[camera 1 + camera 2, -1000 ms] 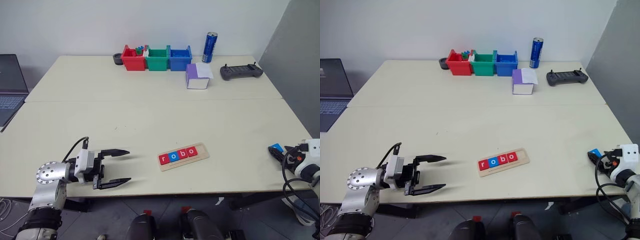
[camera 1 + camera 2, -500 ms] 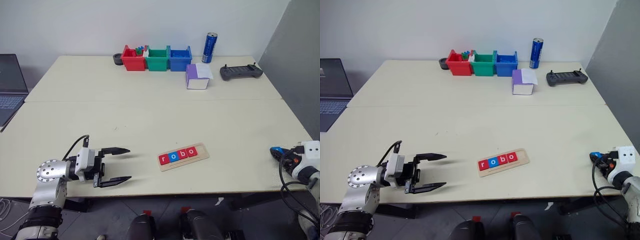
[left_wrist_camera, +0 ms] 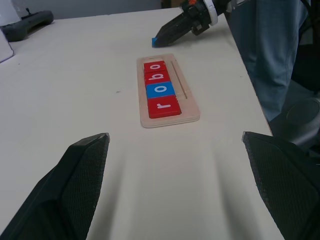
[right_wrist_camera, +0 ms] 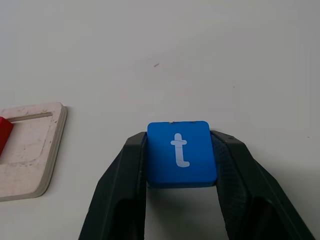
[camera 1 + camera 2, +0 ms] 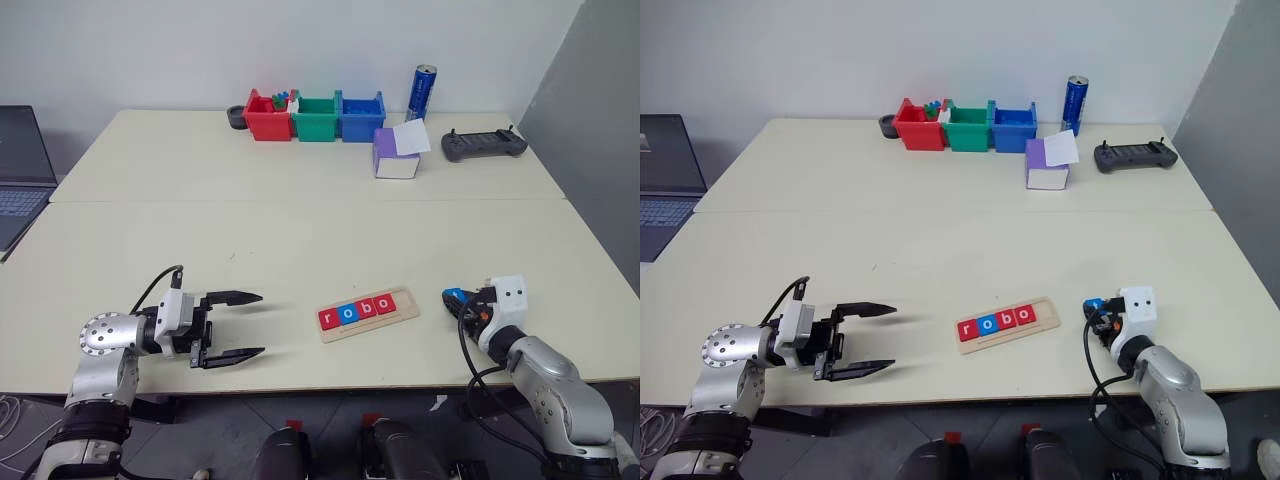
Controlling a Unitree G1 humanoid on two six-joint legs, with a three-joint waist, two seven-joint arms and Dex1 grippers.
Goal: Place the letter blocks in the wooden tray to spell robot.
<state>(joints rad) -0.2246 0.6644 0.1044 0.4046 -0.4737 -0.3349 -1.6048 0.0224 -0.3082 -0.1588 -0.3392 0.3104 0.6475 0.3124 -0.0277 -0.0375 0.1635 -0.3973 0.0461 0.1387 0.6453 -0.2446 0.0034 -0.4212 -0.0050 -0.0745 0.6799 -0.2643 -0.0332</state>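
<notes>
The side of the blue t block that must meet the red o is under my right gripper, so next I put the block down and take its front and back sides (image 4: 181,185).
The wooden tray (image 5: 369,314) lies near the table's front edge, holding letter blocks: red r (image 5: 328,318), blue o (image 5: 347,313), red b (image 5: 366,308), red o (image 5: 384,303). Its right end slot (image 4: 30,140) is bare. My right gripper (image 4: 181,165) is shut on the blue t block (image 4: 181,152), held flat just right of the tray; the t block (image 5: 453,296) also shows from the head. My left gripper (image 5: 238,325) hovers left of the tray, open and empty, pointing at it.
At the back stand red (image 5: 266,117), green (image 5: 316,116) and blue (image 5: 360,115) bins, a blue can (image 5: 420,93), a purple-white box (image 5: 397,154) and a black controller (image 5: 483,145). A laptop (image 5: 18,175) sits at far left.
My right arm has swung left from the table's right edge, carrying the blue t block close to the tray's right end. The left gripper has stayed put.
</notes>
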